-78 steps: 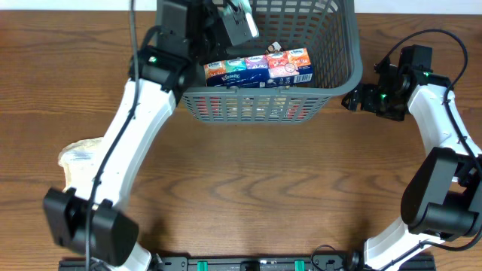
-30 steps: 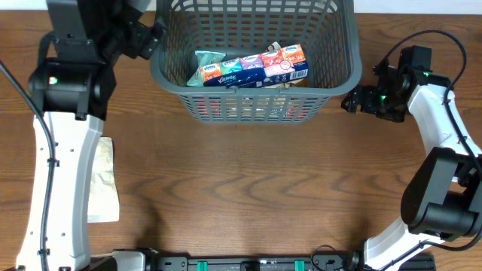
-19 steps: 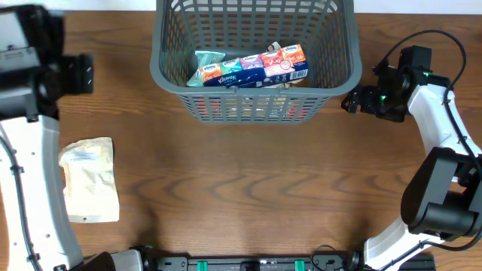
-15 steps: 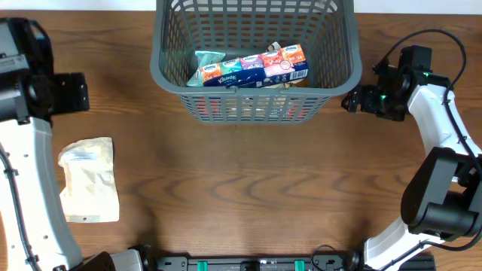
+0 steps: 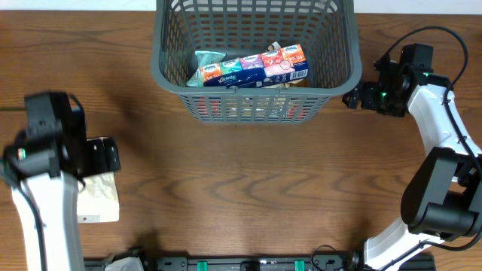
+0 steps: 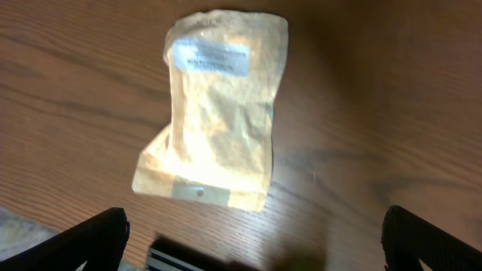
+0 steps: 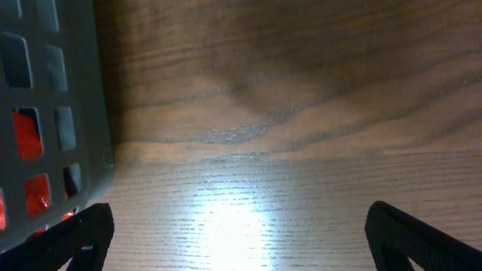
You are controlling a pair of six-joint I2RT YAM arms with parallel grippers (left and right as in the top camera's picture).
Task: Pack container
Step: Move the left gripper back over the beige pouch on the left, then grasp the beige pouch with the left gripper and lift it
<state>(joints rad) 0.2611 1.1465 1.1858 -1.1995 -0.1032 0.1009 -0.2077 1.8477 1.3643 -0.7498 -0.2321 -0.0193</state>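
Note:
I will close my left gripper on the beige snack packet's middle [image 5: 98, 181] [image 6: 217, 96], just on the near side of its pale blue label.
The container [image 5: 256, 88], a dark grey lattice basket, stands at the back centre. A multicoloured tissue pack [image 5: 252, 66] lies inside it, with other packets under that. A beige snack packet [image 5: 99, 205] lies flat at the left, partly hidden under my left arm. In the left wrist view the packet [image 6: 220, 113] lies just ahead of my left gripper [image 6: 256, 252], which hangs open and empty above the wood. My right gripper [image 5: 352, 98] is open and empty beside the basket's right wall [image 7: 45, 113].
Red packets [image 7: 26, 135] show through the basket's lattice. A black rail [image 5: 248, 264] runs along the table's front edge, close behind the left gripper. Bare wooden tabletop [image 5: 256, 181] stretches between the two arms.
My left arm has swung from the basket's left side down to the front left and now hovers over the beige packet. The right arm has barely moved.

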